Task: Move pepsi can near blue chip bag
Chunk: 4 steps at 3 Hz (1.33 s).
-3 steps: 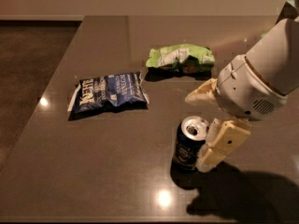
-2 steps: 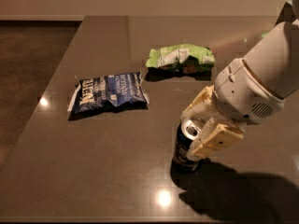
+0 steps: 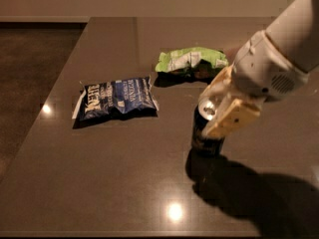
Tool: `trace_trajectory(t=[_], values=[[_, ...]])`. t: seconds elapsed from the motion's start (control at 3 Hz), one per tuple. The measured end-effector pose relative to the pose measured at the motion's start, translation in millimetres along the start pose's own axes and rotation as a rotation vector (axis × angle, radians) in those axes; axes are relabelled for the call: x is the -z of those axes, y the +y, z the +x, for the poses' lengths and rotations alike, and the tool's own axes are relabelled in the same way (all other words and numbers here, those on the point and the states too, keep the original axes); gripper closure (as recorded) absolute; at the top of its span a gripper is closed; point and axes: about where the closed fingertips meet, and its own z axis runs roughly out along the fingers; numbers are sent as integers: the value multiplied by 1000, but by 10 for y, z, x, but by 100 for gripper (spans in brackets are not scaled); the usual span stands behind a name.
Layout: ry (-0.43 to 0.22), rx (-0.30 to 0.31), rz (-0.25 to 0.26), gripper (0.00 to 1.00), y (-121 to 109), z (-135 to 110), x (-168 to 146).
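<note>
My gripper needs to release the pepsi can on the table (image 3: 214, 89) in front of the light-green chip bag. The can is now upright beside the blue bag.
The pepsi can (image 3: 203, 137) is a dark can with a silver top, upright right of the table's middle. My gripper (image 3: 219, 108) is shut on its top, one cream finger behind the can and one in front, and seems to hold it slightly off the surface. The blue chip bag (image 3: 115, 99) lies flat to the left of the can, with a clear gap of less than half a bag's width between them. My arm comes in from the upper right.
A light-green chip bag (image 3: 190, 60) lies behind the can, toward the far side of the dark table (image 3: 99, 183). The table's left edge runs diagonally, with dark floor beyond it.
My gripper has closed on the can's top and moved up a little. The can now sits higher in the view and slightly farther back than before.
</note>
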Motion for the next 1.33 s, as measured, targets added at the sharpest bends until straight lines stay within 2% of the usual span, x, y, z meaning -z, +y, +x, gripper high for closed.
trace_trajectory(t=[0.33,0.67,1.0,1.33], values=[[-9,-20,42,100,-440,-61,120],[-10,-45,74,100,-893,-62,152],[-2,-104,119,100,-1426,91,171],[7,-142,144,100,-1715,224,166]])
